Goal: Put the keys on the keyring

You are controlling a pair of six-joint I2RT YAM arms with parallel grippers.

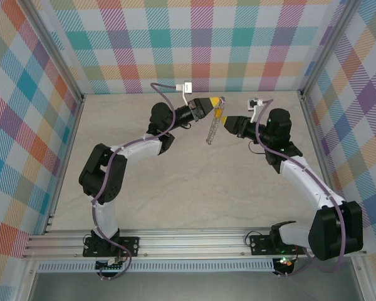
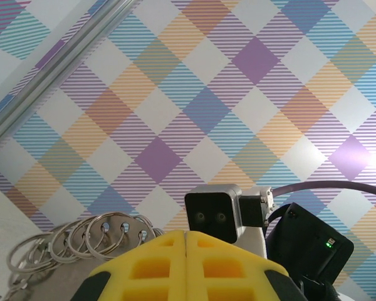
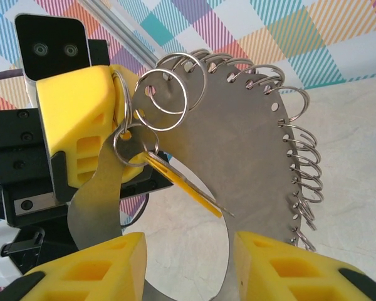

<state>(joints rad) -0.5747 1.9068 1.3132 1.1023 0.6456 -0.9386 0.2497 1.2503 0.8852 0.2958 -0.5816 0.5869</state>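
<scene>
The keys hang loosely at a slant from the wire loop next to my left gripper, so next my right gripper pinches their blades (image 3: 203, 199) and keeps them straight below the loop.
My left gripper (image 1: 217, 104) is shut on the rim of the keyring (image 3: 250, 157), a flat grey ring plate that hangs edge-on above the table (image 1: 212, 132). Silvery wire loops (image 2: 106, 235) line its rim beside the closed yellow fingertips (image 2: 175, 251). A small key (image 3: 182, 183) with a yellow head hangs tilted from one wire loop (image 3: 135, 147) close to the left gripper's yellow finger (image 3: 81, 125). My right gripper (image 3: 188, 263) is open just below the key, touching nothing. Its fingers (image 3: 282, 266) straddle the ring's central hole.
Both arms meet above the back middle of the beige table (image 1: 188, 200). Checked walls (image 1: 194, 44) close in the back and sides. The right wrist's camera block (image 2: 214, 213) sits right in front of the left fingertips. An aluminium rail (image 1: 194, 241) runs along the near edge.
</scene>
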